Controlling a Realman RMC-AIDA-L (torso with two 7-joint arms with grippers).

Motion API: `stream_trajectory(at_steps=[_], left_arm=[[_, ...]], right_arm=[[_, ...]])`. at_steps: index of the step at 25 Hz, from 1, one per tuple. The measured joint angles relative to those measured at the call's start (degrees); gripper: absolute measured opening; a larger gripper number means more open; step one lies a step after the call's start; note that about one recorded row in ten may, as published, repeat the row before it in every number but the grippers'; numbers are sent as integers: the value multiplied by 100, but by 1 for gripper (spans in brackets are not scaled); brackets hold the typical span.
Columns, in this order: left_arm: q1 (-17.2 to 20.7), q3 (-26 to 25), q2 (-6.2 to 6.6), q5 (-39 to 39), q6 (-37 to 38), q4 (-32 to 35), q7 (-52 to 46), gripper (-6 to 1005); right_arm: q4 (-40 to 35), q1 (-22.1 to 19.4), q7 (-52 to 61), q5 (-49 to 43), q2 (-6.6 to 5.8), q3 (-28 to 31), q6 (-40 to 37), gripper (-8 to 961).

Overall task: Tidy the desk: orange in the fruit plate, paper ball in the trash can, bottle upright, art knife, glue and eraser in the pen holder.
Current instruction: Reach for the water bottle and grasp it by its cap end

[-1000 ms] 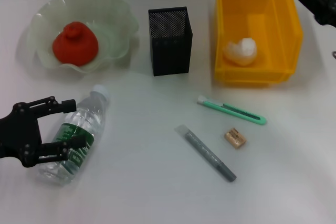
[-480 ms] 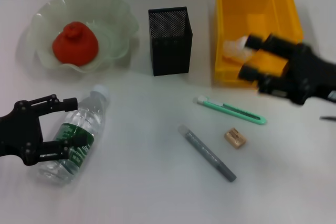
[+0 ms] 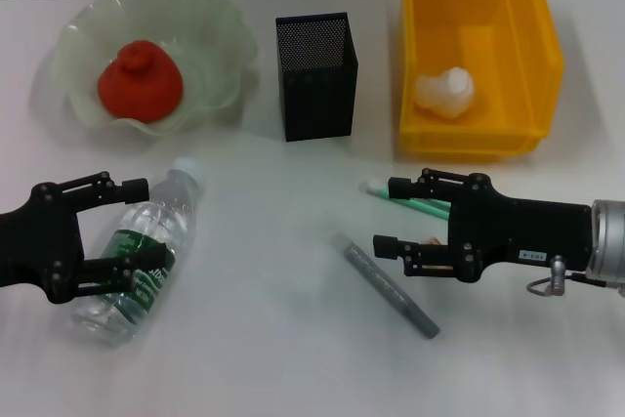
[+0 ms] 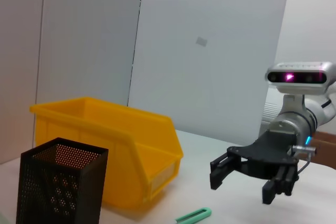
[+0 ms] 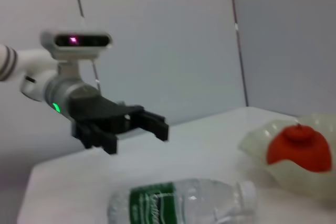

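Observation:
The robot's left gripper should move to the lying bottle and close on the bottle's neck [image 3: 181,181], just below its white cap.
The bottle [image 3: 137,261] lies on its side on the desk [image 3: 264,358] at the front left. My left gripper [image 3: 142,227] is open, held in the air above the bottle. My right gripper [image 3: 389,215] is open and low over the green art knife [image 3: 422,205] and the eraser [image 3: 428,241], which is almost hidden under it. The grey glue stick [image 3: 386,285] lies just in front of the gripper's fingertips. The orange [image 3: 139,80] sits in the fruit plate [image 3: 223,26]. The paper ball [image 3: 444,92] lies in the trash can [image 3: 549,61]. The pen holder [image 3: 316,75] stands between the plate and the can.
The left wrist view shows the pen holder [image 4: 58,187], the trash can [image 4: 110,145], the art knife's tip [image 4: 194,215] and my right gripper [image 4: 241,182]. The right wrist view shows my left gripper [image 5: 131,124], the bottle [image 5: 178,203], the orange [image 5: 299,148] and the plate [image 5: 260,140].
My right arm has swung from the back right, past the trash can, down over the art knife and eraser. My left gripper has edged a little right along the bottle.

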Motion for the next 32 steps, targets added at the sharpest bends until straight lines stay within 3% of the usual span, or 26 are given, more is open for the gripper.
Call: stream_trajectory(at_steps=[9, 14, 18, 21, 23, 27, 30, 32], left_arm=[[-28, -56, -11, -28, -23, 18, -156, 790], [-139, -417, -86, -36, -28, 272, -759, 789], [-330, -564, -296, 25, -192, 1327, -2207, 788], [-403, -526, -341, 139, -297, 1681, -2773, 787], [-608, -518, -363, 520, -393, 2113, -3752, 787], [-866, -518, -364, 1006, -408, 2437, -4662, 786], [-1359, -519, -360, 2243, -411, 2873, -5908, 785], [-1461, -518, -357, 2461, -410, 2916, -6101, 785]], right_arm=[[22, -11, -96, -21, 5, 8, 61, 765], [27, -15, -96, -25, 8, 15, 65, 765], [17, -38, -97, -28, 8, 38, 34, 765], [7, -60, -97, -28, 8, 45, 14, 765], [2, -74, -102, -28, 8, 40, 8, 765], [-5, -77, -105, -28, 8, 10, 47, 765], [-8, -78, -147, -28, 7, 20, 66, 765], [-8, -78, -149, -28, 6, 33, 66, 765]])
